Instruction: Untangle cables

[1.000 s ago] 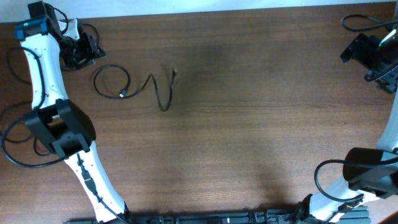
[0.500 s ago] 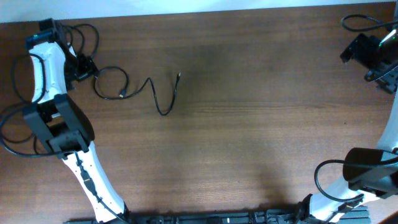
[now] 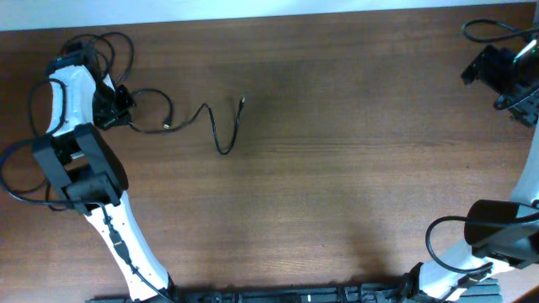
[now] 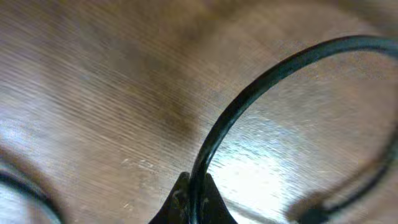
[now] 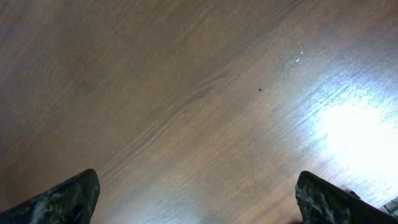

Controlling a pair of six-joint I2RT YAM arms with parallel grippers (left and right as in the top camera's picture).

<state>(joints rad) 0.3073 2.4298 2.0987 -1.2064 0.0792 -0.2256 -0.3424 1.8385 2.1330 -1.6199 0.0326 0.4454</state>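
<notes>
My left gripper is holding the cable for now. It will lift the cable higher next, and release it from above the table, to the left of the round loop (image 3: 153, 119) (image 4: 273, 196).
A thin black cable (image 3: 221, 145) lies at the left of the table. It runs as a wave from a plug end (image 3: 242, 100) to a second plug (image 3: 167, 128), beside a round loop (image 3: 160, 94). My left gripper (image 3: 122, 108) is at the loop's left edge. In the left wrist view it (image 4: 193, 202) is shut on the cable (image 4: 261, 81), which arcs up and to the right. A blurred plug (image 4: 311, 213) lies at the lower right. My right gripper (image 3: 495, 71) is far off at the back right. It (image 5: 199, 199) is open and empty over bare wood.
Thicker black wires (image 3: 114, 46) curl round the left arm at the back left corner. More loop round the right arm's base (image 3: 438, 231) and at the back right (image 3: 484, 29). The table's back edge (image 3: 269, 13) is close behind the cable.
My left gripper has moved toward the front and slightly right, and has closed on the left edge of the loop. The round loop has kept its shape. The right arm has not moved.
</notes>
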